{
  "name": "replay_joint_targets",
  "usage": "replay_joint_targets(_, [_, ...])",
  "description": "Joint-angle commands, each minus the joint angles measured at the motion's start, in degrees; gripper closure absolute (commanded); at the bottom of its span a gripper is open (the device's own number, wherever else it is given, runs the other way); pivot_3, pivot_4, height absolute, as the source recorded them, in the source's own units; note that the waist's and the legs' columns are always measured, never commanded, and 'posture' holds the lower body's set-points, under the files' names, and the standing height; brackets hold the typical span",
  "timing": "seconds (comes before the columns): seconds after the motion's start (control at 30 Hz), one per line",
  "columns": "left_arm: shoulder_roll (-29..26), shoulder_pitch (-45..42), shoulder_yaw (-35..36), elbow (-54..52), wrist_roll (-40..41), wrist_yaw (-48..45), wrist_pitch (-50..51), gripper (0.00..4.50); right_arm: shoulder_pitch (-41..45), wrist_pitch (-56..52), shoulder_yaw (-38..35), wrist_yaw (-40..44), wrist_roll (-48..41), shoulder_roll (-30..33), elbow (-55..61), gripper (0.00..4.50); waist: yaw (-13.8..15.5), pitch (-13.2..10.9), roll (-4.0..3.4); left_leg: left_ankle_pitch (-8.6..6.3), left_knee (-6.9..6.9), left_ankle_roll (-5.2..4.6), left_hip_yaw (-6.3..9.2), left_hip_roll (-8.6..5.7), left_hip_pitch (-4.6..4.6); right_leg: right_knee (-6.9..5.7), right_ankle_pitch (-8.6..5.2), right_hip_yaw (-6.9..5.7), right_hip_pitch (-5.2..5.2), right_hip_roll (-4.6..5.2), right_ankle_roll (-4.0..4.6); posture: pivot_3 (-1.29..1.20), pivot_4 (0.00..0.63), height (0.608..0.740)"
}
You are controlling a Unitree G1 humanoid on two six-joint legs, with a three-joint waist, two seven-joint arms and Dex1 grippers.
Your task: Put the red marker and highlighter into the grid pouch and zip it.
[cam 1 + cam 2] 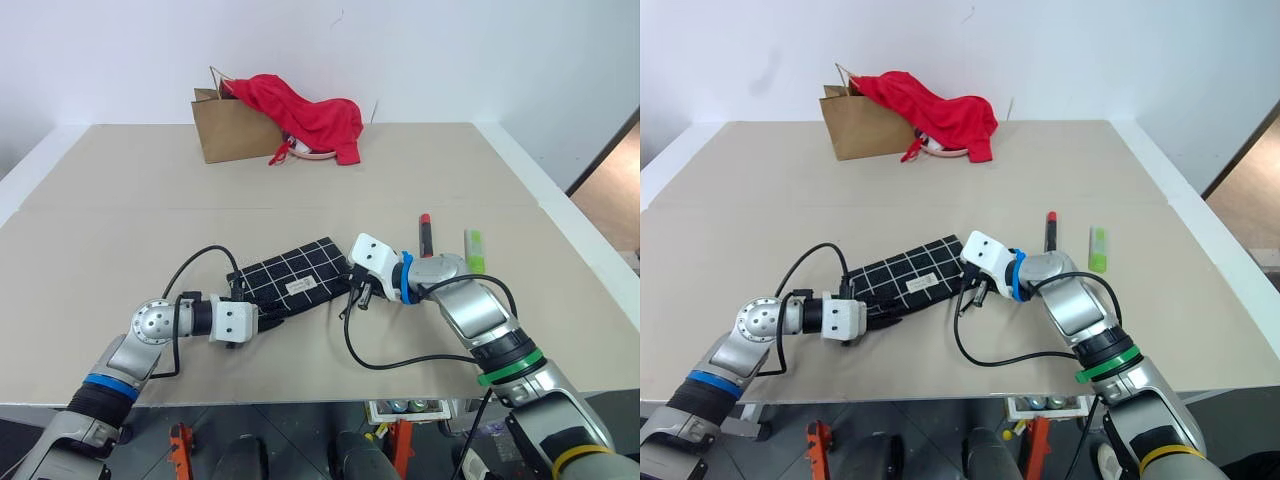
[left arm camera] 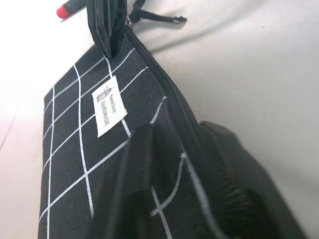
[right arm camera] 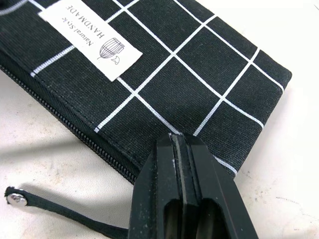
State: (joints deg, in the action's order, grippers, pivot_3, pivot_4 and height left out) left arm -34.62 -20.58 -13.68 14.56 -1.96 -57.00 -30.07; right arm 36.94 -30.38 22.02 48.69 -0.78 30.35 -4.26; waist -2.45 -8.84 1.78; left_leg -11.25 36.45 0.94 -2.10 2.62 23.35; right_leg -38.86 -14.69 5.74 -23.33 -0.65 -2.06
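Note:
The robot's right gripper is shut on the end of the grid pouch, beside the loose pull cord, so it should open and take the cord (image 3: 67, 211) to unzip the pouch.
The grid pouch (image 1: 290, 275) lies flat at the middle of the table, its white label (image 3: 89, 44) facing up. My left gripper (image 1: 262, 318) is at its left end, with the fingers closed on either side of the zipper edge (image 2: 169, 94). My right gripper (image 3: 174, 140) is shut, its tips resting on the pouch's right end. The zipper pull cord (image 3: 60, 211) lies loose beside them. On the table just right of the pouch are the red marker (image 1: 425, 236) and, further right, the lime-green highlighter (image 1: 474, 250).
A brown paper bag (image 1: 228, 128) with a red cloth (image 1: 312, 115) draped over it stands at the back. Black cables (image 1: 390, 362) loop over the table by both arms. The table's front edge is close below the grippers.

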Motion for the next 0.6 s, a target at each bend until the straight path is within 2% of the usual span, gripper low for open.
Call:
replay_joint_targets(0.03, [0.0,-0.2,-0.4,-1.6,0.6,-0.4,1.4,4.42,-0.3,0.0,-0.4,0.6,1.4,1.0,-0.6,4.50,0.0,0.0,0.00,0.00,-0.01,0.00,-0.01,0.00,0.00,0.00,0.00,0.01,-0.01,0.00,0.00,0.00,0.150,0.740])
replay_joint_targets(0.23, [0.1,0.0,0.3,-2.8,1.7,-0.2,3.5,4.42,-0.4,0.0,-1.4,0.9,0.3,0.6,-0.5,4.50,0.0,0.0,0.01,-0.01,-0.07,0.00,-0.01,-0.01,0.02,0.01,-0.02,0.01,-0.04,0.00,-0.06,0.00,0.150,0.740])
replay_joint_targets(0.27, [0.3,0.1,0.7,-2.9,2.2,-0.1,4.0,4.48,-0.1,-0.2,-3.1,0.6,-1.1,-0.1,-0.5,4.18,0.0,0.0,0.01,-0.01,-0.07,0.00,-0.01,0.00,0.02,0.01,-0.03,0.01,-0.04,0.00,-0.06,0.00,0.150,0.740])
replay_joint_targets(0.3, [0.4,0.2,1.1,-3.1,2.8,0.1,4.5,4.48,0.3,-0.4,-5.0,0.5,-2.9,-1.0,-0.4,4.18,0.0,0.0,0.03,-0.01,-0.07,0.00,-0.01,0.00,0.02,0.01,-0.03,0.01,-0.04,0.00,-0.05,0.00,0.150,0.740])
replay_joint_targets(0.33, [0.6,0.3,1.5,-3.3,3.5,0.3,5.1,4.50,0.6,-0.5,-6.7,0.6,-4.6,-1.6,-0.2,3.76,-0.1,-0.1,0.03,-0.01,-0.07,0.00,-0.01,0.00,0.03,0.02,-0.03,0.01,-0.05,0.00,-0.05,0.00,0.150,0.740])
replay_joint_targets(0.4, [0.9,0.5,2.4,-4.1,5.1,0.5,7.2,4.50,1.1,-0.8,-9.6,0.6,-6.8,-2.3,0.5,3.21,-0.1,-0.1,0.06,-0.01,-0.07,0.00,-0.01,0.01,0.07,0.02,0.00,0.02,-0.10,0.00,-0.09,0.00,0.150,0.740])
replay_joint_targets(0.43, [0.9,0.6,2.9,-4.6,5.9,0.7,8.4,4.50,1.3,-1.2,-10.9,0.4,-7.7,-2.5,1.0,2.57,-0.1,-0.2,0.08,-0.01,-0.07,0.00,-0.02,0.01,0.10,0.02,0.06,0.01,-0.13,0.00,-0.19,0.00,0.150,0.740])
replay_joint_targets(0.47, [1.0,0.8,3.5,-5.2,6.9,1.0,9.9,4.50,1.2,-1.4,-12.3,0.6,-8.6,-2.2,1.8,2.45,-0.1,-0.2,0.12,-0.01,-0.08,0.00,-0.02,0.01,0.11,0.02,0.07,0.01,-0.14,-0.01,-0.20,0.00,0.150,0.740])
replay_joint_targets(0.5, [1.1,0.9,4.1,-5.8,7.9,1.3,11.4,4.50,1.2,-1.6,-13.7,0.5,-9.5,-2.1,2.5,1.88,-0.2,-0.2,0.13,-0.02,-0.12,0.00,0.00,0.02,0.15,0.02,0.06,-0.01,-0.18,-0.03,-0.20,0.00,0.150,0.740])
replay_joint_targets(0.53, [1.4,1.1,4.9,-6.7,9.1,1.9,13.4,4.50,1.4,-3.1,-15.9,0.8,-11.6,-1.8,3.4,1.64,-0.2,-0.2,0.13,-0.04,-0.16,0.00,0.02,0.03,0.25,0.02,0.04,-0.02,-0.28,-0.05,-0.20,0.00,0.150,0.740])
replay_joint_targets(0.6, [2.1,1.2,6.5,-8.2,11.4,3.1,16.9,4.50,1.3,-4.6,-19.5,1.8,-14.9,-0.8,5.6,1.64,-0.2,-0.2,0.13,-0.05,-0.16,0.00,0.05,0.03,0.36,0.01,0.03,-0.04,-0.39,-0.07,-0.20,0.00,0.150,0.740])
